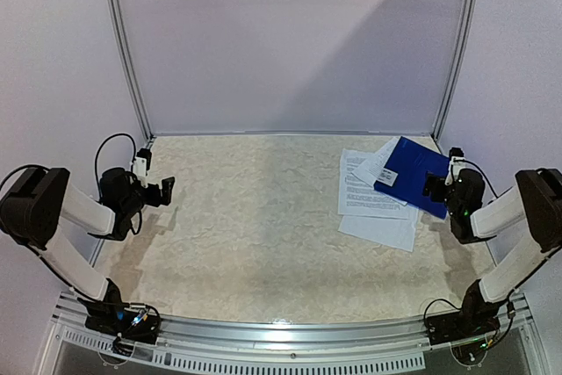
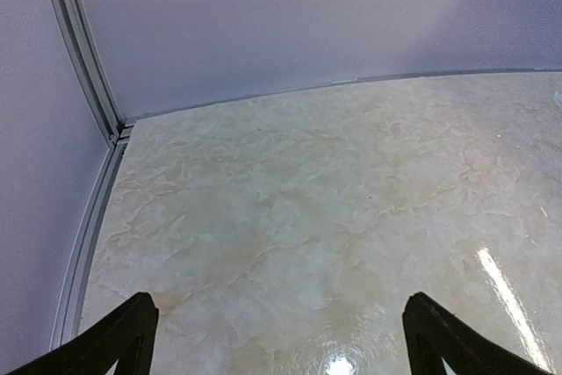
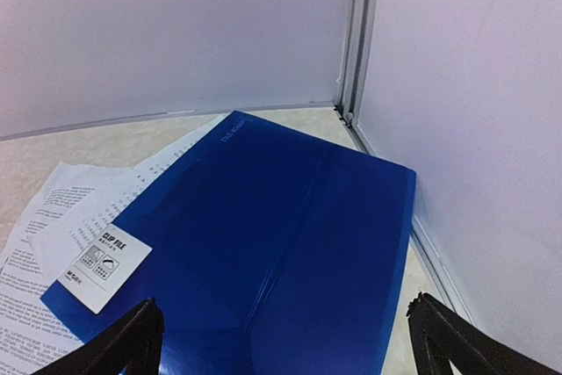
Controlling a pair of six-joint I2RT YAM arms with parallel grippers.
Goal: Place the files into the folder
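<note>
Next, I grip the royal-blue folder with my right gripper at the folder's near edge (image 1: 398, 197) beside its white label.
The royal-blue folder (image 1: 411, 174) lies closed at the table's far right, partly on top of the white printed files (image 1: 369, 197). In the right wrist view the folder (image 3: 281, 243) fills the middle, with its white label (image 3: 101, 267) at the lower left and sheets (image 3: 53, 217) sticking out to its left. My right gripper (image 1: 433, 187) is open and empty, just above the folder's near right edge; its fingertips (image 3: 132, 340) straddle the folder. My left gripper (image 1: 167, 189) is open and empty at the far left, over bare table (image 2: 290, 234).
The marbled beige table (image 1: 255, 217) is boxed in by white walls with metal corner rails at the back left (image 1: 123, 41) and back right (image 1: 457, 41). The folder lies close to the right wall rail (image 3: 356, 50).
</note>
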